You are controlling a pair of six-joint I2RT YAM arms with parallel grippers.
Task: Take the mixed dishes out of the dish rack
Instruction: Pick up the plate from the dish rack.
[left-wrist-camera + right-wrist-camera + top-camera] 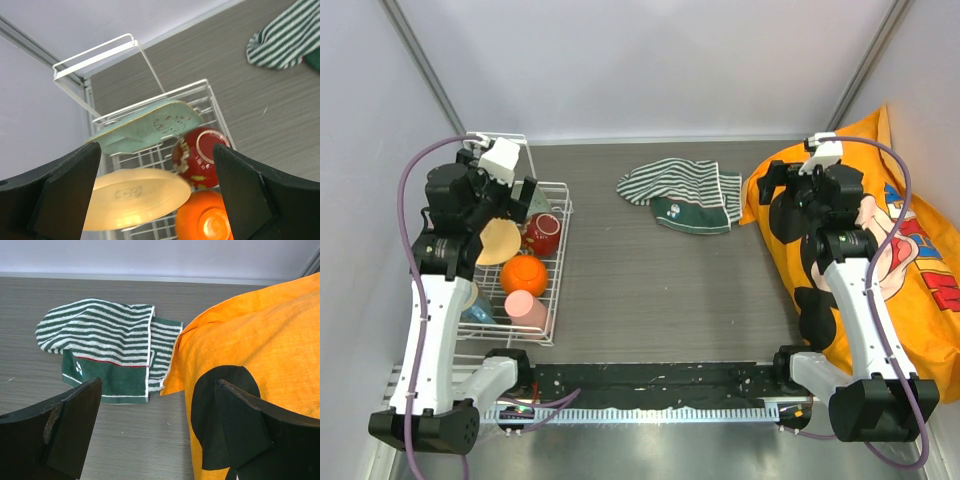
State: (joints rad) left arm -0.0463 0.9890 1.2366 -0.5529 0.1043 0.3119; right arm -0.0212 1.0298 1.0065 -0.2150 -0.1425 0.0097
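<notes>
Next, I move my left gripper to the tan plate's rim [486, 225] [101, 179], at the end of the plate away from the dark red bowl, and close it there.
The white wire dish rack [560, 262] stands at the table's left. In it are a tan plate [498, 242], a dark red bowl [542, 233], an upturned orange mug [524, 275] and a pink cup [527, 308]. A cream and bluish dish [475, 303] is mostly hidden by the left arm. My left gripper [515, 195] is open and empty above the rack's far end. The left wrist view shows the pale green tray [145, 127] leaning on edge, the plate [135, 197], the red bowl [200, 155], the mug [205, 220] and the rack's upright frame [100, 55] between its open jaws [155, 195]. My right gripper [788, 182] is open and empty.
A striped green-white cloth [685, 195] lies at the back middle; it also shows in the right wrist view [105, 345]. A large orange printed towel [910, 270] fills the right side, and the right gripper [157, 430] hovers over its edge [260, 340]. A black rail [650, 385] runs along the near edge.
</notes>
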